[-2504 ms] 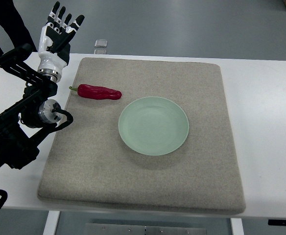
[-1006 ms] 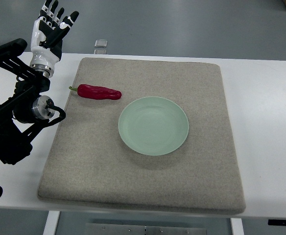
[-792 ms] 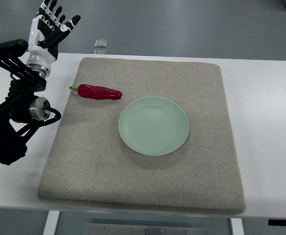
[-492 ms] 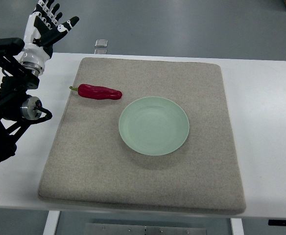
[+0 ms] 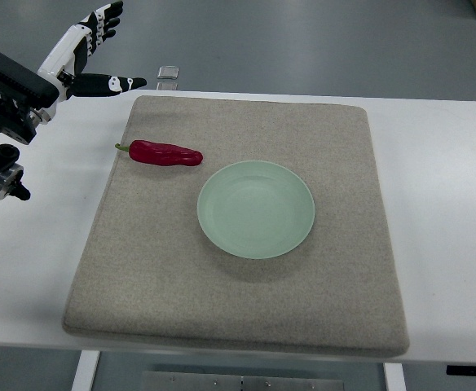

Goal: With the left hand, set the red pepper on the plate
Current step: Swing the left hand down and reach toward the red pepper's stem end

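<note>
I should close my left gripper on the thick end [image 5: 152, 153] of the red pepper, near the pepper's green stem.
A red pepper [image 5: 166, 153] with a green stem lies on the grey mat [image 5: 238, 309], just up and left of the pale green plate [image 5: 256, 209], which holds nothing. My left hand [image 5: 91, 50] is up at the far left corner of the table, well away from the pepper, its fingers spread and its thumb pointing right. It holds nothing. The black left arm [image 5: 2, 98] enters from the left edge. My right arm does not show.
The mat covers most of the white table [image 5: 442, 204]. A small clear block [image 5: 169, 73] sits at the table's far edge, beyond the mat. The grey floor lies behind the table.
My left arm has drawn back toward the left edge and its hand has turned, the thumb now pointing right. The pepper and plate have not moved.
</note>
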You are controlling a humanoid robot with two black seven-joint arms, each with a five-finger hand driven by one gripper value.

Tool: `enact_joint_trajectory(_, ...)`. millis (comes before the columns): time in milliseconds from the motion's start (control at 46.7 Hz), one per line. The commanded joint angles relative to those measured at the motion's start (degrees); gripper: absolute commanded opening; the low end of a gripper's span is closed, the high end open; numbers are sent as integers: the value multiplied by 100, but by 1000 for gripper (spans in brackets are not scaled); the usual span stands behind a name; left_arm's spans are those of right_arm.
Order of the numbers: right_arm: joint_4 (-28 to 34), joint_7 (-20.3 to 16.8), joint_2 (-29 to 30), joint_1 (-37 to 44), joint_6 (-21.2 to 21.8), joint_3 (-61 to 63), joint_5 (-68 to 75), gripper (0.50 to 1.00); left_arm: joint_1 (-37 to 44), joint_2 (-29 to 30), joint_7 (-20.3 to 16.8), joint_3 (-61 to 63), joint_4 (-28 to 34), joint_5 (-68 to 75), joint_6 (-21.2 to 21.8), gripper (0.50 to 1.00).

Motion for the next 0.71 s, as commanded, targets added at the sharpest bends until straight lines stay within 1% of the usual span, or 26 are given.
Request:
enact_joint_trajectory(0, 0, 0, 0, -3, 0, 0, 0, 932, -3, 121, -1, 19, -1, 429, 1, 988)
enact_joint_trajectory(214, 0, 0, 0, 5, 0, 0, 0, 932, -135, 279, 87, 344, 26, 1097, -25, 988)
enact_joint_trajectory(407, 0, 0, 0, 5, 0, 0, 0, 932, -706, 446, 359, 1433, -18, 1115, -25, 990)
enact_joint_trajectory(556, 0, 0, 0, 5, 0, 0, 0, 932, -1101, 569, 360, 2137, -27, 1229, -51, 990)
enact_joint_trajectory(685, 0, 0, 0, -3, 0, 0, 0, 932, -1295, 614, 360, 2410, -18, 1615, -52, 988)
